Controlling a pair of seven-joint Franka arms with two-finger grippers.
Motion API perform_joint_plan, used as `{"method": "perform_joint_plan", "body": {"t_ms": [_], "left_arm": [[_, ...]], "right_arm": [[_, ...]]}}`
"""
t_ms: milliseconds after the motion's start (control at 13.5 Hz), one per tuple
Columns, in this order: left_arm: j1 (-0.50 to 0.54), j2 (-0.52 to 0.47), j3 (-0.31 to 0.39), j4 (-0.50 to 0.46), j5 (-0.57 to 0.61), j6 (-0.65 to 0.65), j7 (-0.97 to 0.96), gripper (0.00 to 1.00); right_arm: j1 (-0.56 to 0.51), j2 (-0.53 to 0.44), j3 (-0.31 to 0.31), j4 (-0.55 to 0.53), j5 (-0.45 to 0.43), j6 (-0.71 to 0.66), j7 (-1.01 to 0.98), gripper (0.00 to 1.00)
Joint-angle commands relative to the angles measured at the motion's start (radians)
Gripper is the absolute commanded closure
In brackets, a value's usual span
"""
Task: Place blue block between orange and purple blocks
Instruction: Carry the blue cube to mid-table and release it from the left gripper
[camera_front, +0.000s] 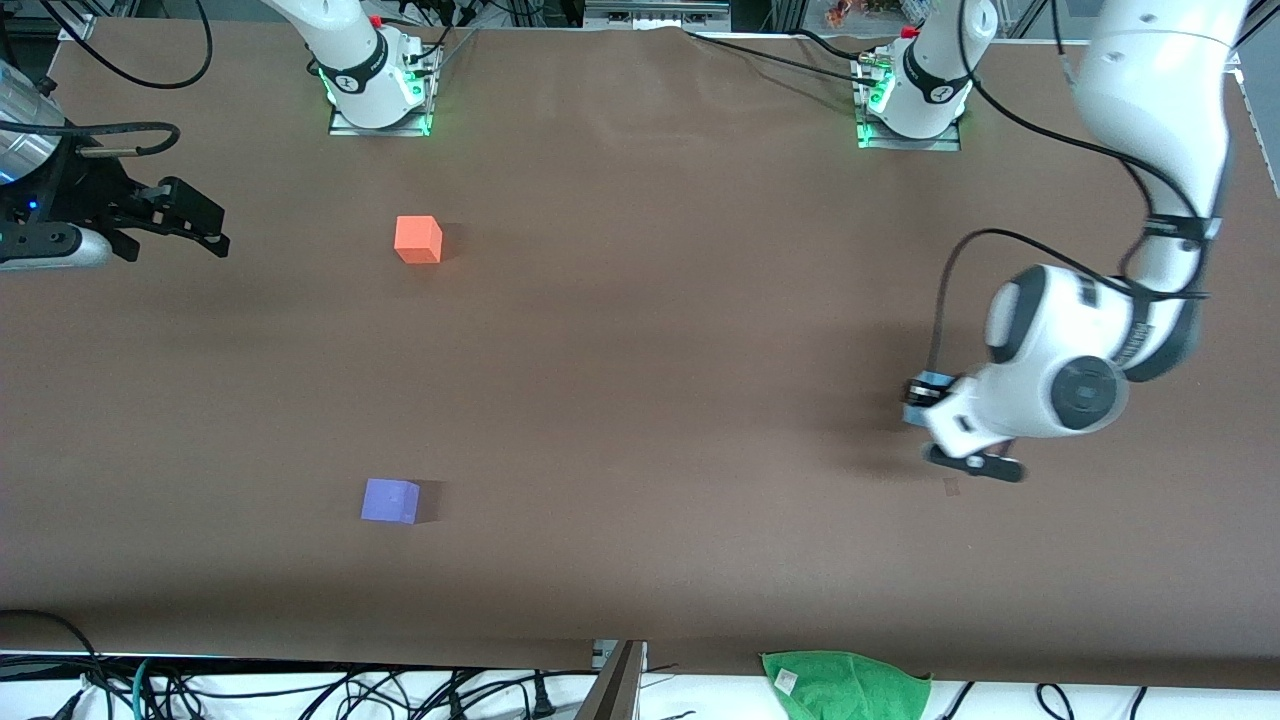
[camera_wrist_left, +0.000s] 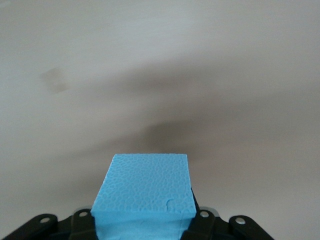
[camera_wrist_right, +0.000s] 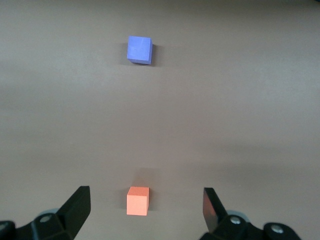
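Note:
Next, I let go of the sky-blue block with my left gripper on the bare middle of the brown table (camera_front: 692, 346).
My left gripper (camera_front: 918, 400) is shut on the sky-blue block (camera_front: 928, 381) and holds it just above the table toward the left arm's end. In the left wrist view the blue block (camera_wrist_left: 145, 187) fills the space between the jaws of the left gripper (camera_wrist_left: 142, 222). The orange block (camera_front: 418, 240) sits toward the right arm's end. The purple block (camera_front: 390, 500) lies nearer the front camera, roughly in line with it. My right gripper (camera_front: 205, 228) is open and empty, waiting past the orange block at the table's end. The right wrist view shows its gripper (camera_wrist_right: 145, 192), the orange block (camera_wrist_right: 138, 200) and the purple block (camera_wrist_right: 139, 49).
A green cloth (camera_front: 845, 685) lies at the table's front edge, with cables along that edge. A small dark mark (camera_front: 951, 486) is on the brown table (camera_front: 640, 400) beside the left gripper.

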Motion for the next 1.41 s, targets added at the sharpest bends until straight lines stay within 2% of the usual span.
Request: {"method": "perform_joint_plan", "body": {"t_ms": [0, 222, 370, 519, 815, 889, 963, 1259, 1333], "left_arm": [[-0.121, 0.051, 0.014, 0.064, -0.022, -0.039, -0.131, 1.00], [-0.243, 0.106, 0.014, 0.118, -0.168, -0.031, -0.354, 1.00], [-0.342, 0.144, 0.019, 0.132, -0.173, 0.001, -0.460, 0.99], [-0.415, 0.201, 0.022, 0.129, -0.165, 0.110, -0.547, 0.99], [-0.445, 0.246, 0.023, 0.116, -0.161, 0.195, -0.557, 0.97], [-0.445, 0.252, 0.023, 0.116, -0.162, 0.195, -0.557, 0.83], [-0.444, 0.253, 0.023, 0.115, -0.159, 0.195, -0.552, 0.01], [-0.430, 0.231, 0.023, 0.115, -0.161, 0.181, -0.556, 0.00], [-0.426, 0.200, 0.023, 0.115, -0.161, 0.149, -0.556, 0.00]], "right_arm": [[-0.004, 0.004, -0.003, 0.013, 0.003, -0.010, -0.020, 0.01], [-0.004, 0.004, -0.003, 0.013, 0.003, -0.010, -0.020, 0.01], [-0.004, 0.004, -0.003, 0.013, 0.002, -0.010, -0.020, 0.01], [-0.004, 0.004, -0.003, 0.013, 0.002, -0.007, -0.020, 0.01], [-0.003, 0.004, -0.003, 0.015, -0.010, 0.000, -0.019, 0.01], [-0.003, 0.004, -0.003, 0.015, -0.009, 0.003, -0.017, 0.01], [-0.004, 0.004, -0.003, 0.017, -0.009, 0.011, -0.019, 0.01], [-0.006, 0.013, -0.003, 0.018, 0.003, 0.020, -0.019, 0.01], [-0.003, 0.017, -0.002, 0.018, 0.003, 0.020, -0.019, 0.01]]}}
